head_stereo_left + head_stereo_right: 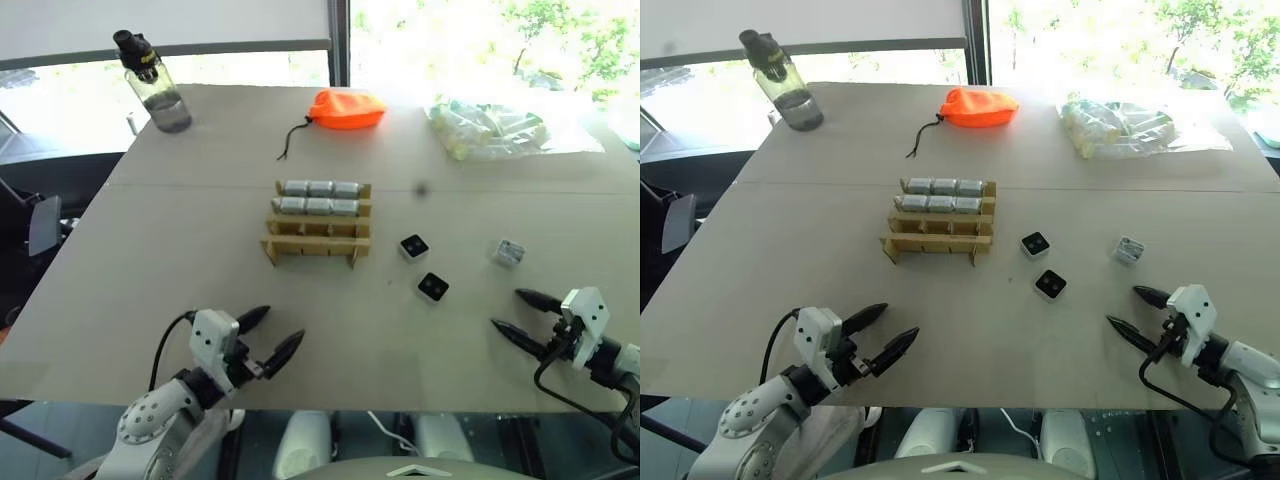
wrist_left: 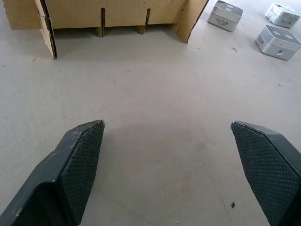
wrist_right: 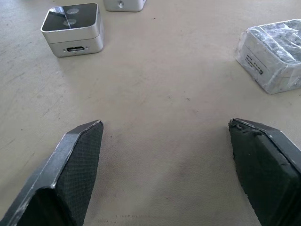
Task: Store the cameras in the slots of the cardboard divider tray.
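Next, I close my right gripper on the opposite sides of the wrapped camera (image 1: 509,253) (image 3: 274,57), the loose one that lies farthest away from the cardboard divider tray.
The cardboard divider tray (image 1: 318,238) stands mid-table, its two far rows holding several silver cameras (image 1: 320,188) and its near rows bare. Two loose cameras lie black face up to its right, one (image 1: 414,246) nearer the tray and one (image 1: 433,287) closer to me. A third camera (image 1: 509,252), in clear wrap, lies further right. My left gripper (image 1: 285,323) hovers open over the near table edge, in front of the tray (image 2: 117,12). At the near right my right gripper (image 1: 505,307) is open and empty, short of the wrapped camera (image 3: 275,54) and a bare one (image 3: 73,29).
A water bottle (image 1: 155,85) stands at the far left corner. An orange fabric pouch (image 1: 347,108) lies at the far middle. A clear plastic bag (image 1: 490,128) of pale tubes sits at the far right. The table's near edge runs just under both grippers.
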